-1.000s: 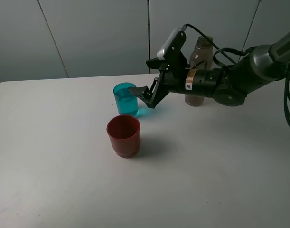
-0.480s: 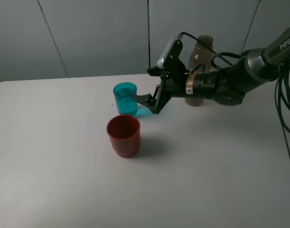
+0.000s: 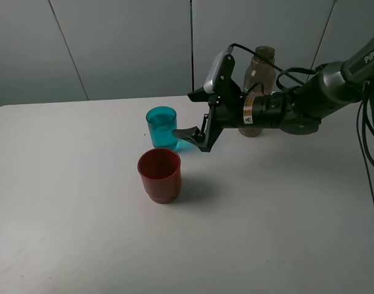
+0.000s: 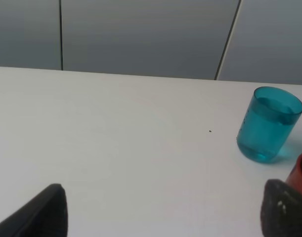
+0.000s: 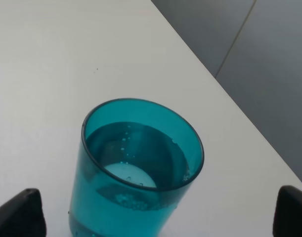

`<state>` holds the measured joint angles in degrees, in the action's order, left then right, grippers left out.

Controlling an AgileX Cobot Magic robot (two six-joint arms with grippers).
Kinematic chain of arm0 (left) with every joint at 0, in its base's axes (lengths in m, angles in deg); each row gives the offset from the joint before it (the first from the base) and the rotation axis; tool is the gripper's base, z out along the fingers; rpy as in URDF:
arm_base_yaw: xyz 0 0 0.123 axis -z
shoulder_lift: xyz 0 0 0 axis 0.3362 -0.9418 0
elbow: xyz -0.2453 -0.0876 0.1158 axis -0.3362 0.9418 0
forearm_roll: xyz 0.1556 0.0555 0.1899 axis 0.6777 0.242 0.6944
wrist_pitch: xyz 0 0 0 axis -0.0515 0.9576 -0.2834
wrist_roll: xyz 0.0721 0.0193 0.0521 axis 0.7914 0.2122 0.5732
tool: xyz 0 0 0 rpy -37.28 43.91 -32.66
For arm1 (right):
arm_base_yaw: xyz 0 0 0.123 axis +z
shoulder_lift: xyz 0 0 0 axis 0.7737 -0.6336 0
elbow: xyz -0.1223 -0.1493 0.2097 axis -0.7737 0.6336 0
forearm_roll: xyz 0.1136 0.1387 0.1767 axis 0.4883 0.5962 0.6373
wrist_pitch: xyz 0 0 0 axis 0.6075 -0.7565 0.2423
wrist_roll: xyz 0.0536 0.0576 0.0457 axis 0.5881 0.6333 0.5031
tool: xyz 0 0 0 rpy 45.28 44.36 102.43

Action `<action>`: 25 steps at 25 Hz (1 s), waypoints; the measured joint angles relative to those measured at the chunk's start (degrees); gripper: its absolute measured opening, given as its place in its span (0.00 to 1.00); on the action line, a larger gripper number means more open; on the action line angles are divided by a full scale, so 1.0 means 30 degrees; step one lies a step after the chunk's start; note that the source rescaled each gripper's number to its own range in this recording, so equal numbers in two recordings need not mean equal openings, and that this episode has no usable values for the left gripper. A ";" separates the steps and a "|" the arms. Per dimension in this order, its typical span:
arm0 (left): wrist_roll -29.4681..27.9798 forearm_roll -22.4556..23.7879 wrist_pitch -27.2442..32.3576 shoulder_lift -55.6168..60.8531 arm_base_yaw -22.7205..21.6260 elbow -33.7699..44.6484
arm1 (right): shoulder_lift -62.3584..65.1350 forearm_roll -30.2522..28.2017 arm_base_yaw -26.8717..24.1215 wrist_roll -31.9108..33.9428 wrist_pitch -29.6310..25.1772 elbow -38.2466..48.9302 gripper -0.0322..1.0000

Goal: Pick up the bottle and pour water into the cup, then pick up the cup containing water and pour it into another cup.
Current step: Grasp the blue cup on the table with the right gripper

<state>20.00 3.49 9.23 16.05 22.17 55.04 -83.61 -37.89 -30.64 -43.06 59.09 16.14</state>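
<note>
My right gripper is to close next around the middle of the teal-blue cup's sides (image 3: 164, 133) (image 5: 123, 211), below its rim, because this cup holds the water.
The teal-blue cup (image 3: 161, 127) stands upright on the white table (image 3: 82, 233) and holds water; it also shows in the right wrist view (image 5: 138, 173) and the left wrist view (image 4: 269, 123). The red cup (image 3: 159, 174) stands just in front of it, apart. The grey-brown bottle (image 3: 256, 92) stands upright at the back, partly hidden by the right arm. My right gripper (image 3: 188, 136) is open, just right of the teal cup, its fingertips (image 5: 15, 217) wide on either side of it. My left gripper (image 4: 163, 210) is open and empty, just a dark tip of it showing at the left edge of the head view.
Grey wall panels (image 3: 125, 43) rise behind the table's back edge. The right arm's cables (image 3: 373, 141) hang at the right side. The red cup's rim (image 4: 301, 173) shows at the edge of the left wrist view.
My right gripper has dropped a little and edged right beside the teal cup, staying open. The cups and the bottle have not moved.
</note>
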 joint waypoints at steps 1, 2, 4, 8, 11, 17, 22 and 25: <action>0.0000 0.0000 0.0000 0.0000 0.0000 0.0000 | -0.0241 0.0000 0.0000 0.0000 0.0000 -0.0078 1.00; 0.0000 0.0000 0.0000 0.0000 0.0000 0.0000 | -0.0498 0.0000 0.0000 0.0000 0.0000 -0.0167 1.00; 0.0000 0.0000 0.0000 0.0000 0.0000 0.0000 | -0.0857 0.0000 0.0000 0.0036 -0.0029 -0.0406 1.00; 0.0000 0.0000 0.0000 0.0000 0.0000 0.0000 | -0.1388 0.0000 0.0000 0.0078 -0.0029 -0.0946 1.00; 0.0000 0.0000 0.0000 0.0000 0.0000 0.0000 | -0.1790 0.0000 0.0000 0.0273 -0.0029 -0.1485 1.00; 0.0000 0.0000 0.0000 0.0000 0.0000 0.0000 | -0.2547 -0.0011 0.0234 0.0704 -0.0246 -0.2161 1.00; 0.0000 0.0000 0.0000 0.0000 0.0000 0.0000 | -0.3001 -0.0011 0.0705 0.0704 -0.0640 -0.2542 1.00; 0.0000 0.0000 0.0000 0.0000 0.0000 0.0000 | -0.3315 0.0067 0.1088 0.0704 -0.0780 -0.2875 1.00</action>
<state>20.00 3.49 9.23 16.05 22.17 55.04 -93.56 -37.69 -27.37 -40.95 56.75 7.52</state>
